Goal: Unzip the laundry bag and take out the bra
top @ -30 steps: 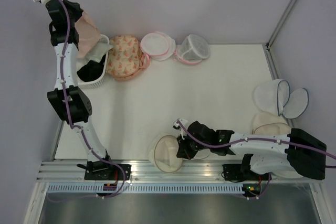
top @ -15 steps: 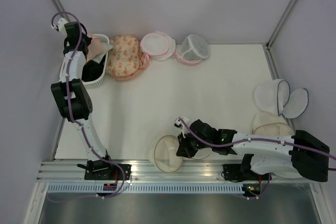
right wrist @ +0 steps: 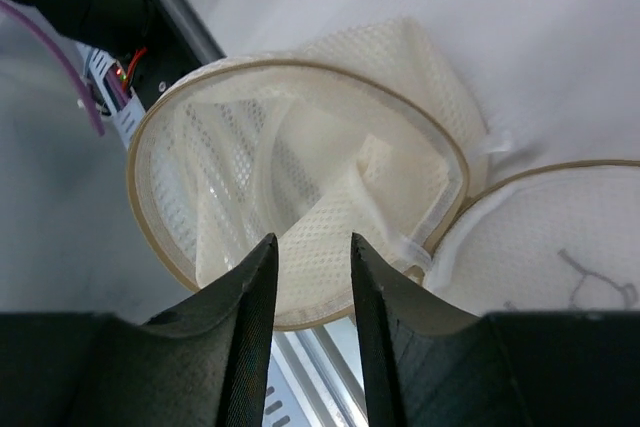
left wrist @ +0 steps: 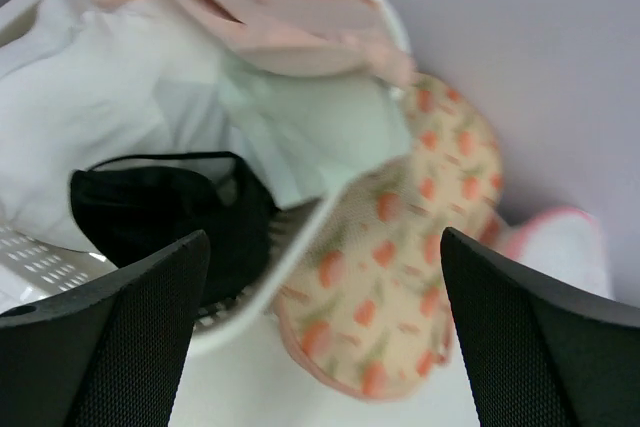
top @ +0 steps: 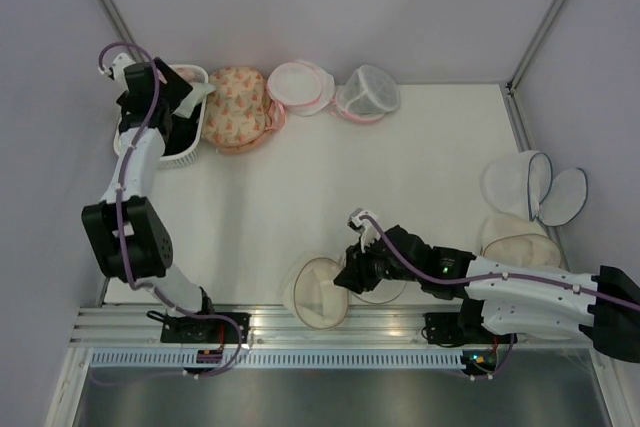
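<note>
Next, my right gripper grabs the laundry bag at its flap's outer edge [top: 403, 288], on the side farthest from the mesh hollow.
The laundry bag [top: 318, 292] lies unzipped at the table's near edge, its cream mesh hollow [right wrist: 300, 147] facing up and its flap with a black line drawing [right wrist: 560, 247] beside it. My right gripper [right wrist: 312, 239] hovers just above the bag's rim, open, with nothing between its fingers; from above, this right gripper [top: 352, 272] sits at the bag's right side. The pale pink bra [left wrist: 280, 17] lies in the white basket [top: 190, 154] at the far left. My left gripper [left wrist: 320, 247] hangs wide open over that basket, and from above the left gripper [top: 172, 97] covers it.
White cloth and a black garment [left wrist: 160, 207] share the basket. A peach floral bag [top: 238, 107] and two pink-trimmed bags [top: 300, 87] [top: 368, 95] line the back. Blue-trimmed white bags [top: 530, 187] and a cream one [top: 515, 237] lie right. A metal rail [top: 330, 329] borders the near edge.
The left arm came down from high at the wall to the basket and its jaws opened, leaving the bra in the basket. The right jaws opened off the bag's mesh.
</note>
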Controlling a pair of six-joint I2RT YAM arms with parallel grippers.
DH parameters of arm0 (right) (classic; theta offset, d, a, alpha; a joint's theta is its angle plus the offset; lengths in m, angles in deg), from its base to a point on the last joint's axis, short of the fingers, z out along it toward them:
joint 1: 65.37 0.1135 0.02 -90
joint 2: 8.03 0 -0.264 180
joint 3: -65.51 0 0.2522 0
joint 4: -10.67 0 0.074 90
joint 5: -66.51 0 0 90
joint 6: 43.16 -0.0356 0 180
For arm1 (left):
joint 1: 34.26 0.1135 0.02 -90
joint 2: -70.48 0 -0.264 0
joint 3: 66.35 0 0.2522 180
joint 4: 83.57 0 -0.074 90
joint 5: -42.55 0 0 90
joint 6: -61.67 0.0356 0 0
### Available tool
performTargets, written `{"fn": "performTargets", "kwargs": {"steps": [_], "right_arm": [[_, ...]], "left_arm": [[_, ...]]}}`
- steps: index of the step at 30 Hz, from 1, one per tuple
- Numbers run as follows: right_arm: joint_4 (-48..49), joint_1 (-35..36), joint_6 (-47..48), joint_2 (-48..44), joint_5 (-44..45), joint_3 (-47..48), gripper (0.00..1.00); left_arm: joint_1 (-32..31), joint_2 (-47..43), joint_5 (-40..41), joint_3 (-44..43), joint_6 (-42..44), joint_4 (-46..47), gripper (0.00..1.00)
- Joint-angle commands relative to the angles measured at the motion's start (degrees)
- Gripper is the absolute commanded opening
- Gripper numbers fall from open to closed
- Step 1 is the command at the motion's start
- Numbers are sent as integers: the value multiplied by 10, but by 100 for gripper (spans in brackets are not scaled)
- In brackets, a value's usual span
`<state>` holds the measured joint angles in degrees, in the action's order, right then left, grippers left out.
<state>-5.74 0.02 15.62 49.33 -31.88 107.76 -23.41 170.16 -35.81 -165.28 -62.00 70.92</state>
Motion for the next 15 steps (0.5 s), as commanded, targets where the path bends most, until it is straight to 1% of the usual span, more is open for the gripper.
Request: {"fn": "performTargets", "kwargs": {"steps": [1,2,3,4,5,6,7,8,9,10,11,12,13,14,15], "right_arm": [[-24,-2,-37,-33,108,5,41],[-46,-1,-52,-31,188,17,42],[-113,-1,-69,-21,245,28,41],[-156,-2,-124,-14,336,48,42],[-225,-2,-149,-8,376,56,41],[-256,-2,-172,-5,404,62,42],[-283,-1,-202,-3,425,66,41],[-335,-2,-256,-7,463,68,42],[-363,-2,-291,-13,478,68,42],[-388,-2,-320,-27,492,66,42],[-432,-2,-375,-36,500,59,43],[-453,-1,-397,-54,515,55,43],[-471,-1,-416,-62,517,51,43],[-500,-1,-452,-70,518,43,43],[-510,-2,-464,-81,515,38,43]], "left_arm": [[-50,-126,-44,55,23,43,100],[-77,-174,-56,74,28,44,100],[-93,-197,-75,113,33,43,100],[-128,-247,-82,138,32,43,100],[-144,-271,-103,188,29,43,100],[-160,-294,-110,215,18,44,100],[-193,-322,-114,240,13,44,100],[-210,-367,-137,282,12,42,100],[-228,-394,-143,301,7,41,100],[-269,-418,-144,321,5,41,100],[-290,-438,-160,350,4,40,100],[-310,-474,-168,361,8,27,100],[-345,-488,-173,368,8,17,100],[-361,-502,-190,380,8,7,100],[-376,-520,-199,384,10,-5,100]]}}
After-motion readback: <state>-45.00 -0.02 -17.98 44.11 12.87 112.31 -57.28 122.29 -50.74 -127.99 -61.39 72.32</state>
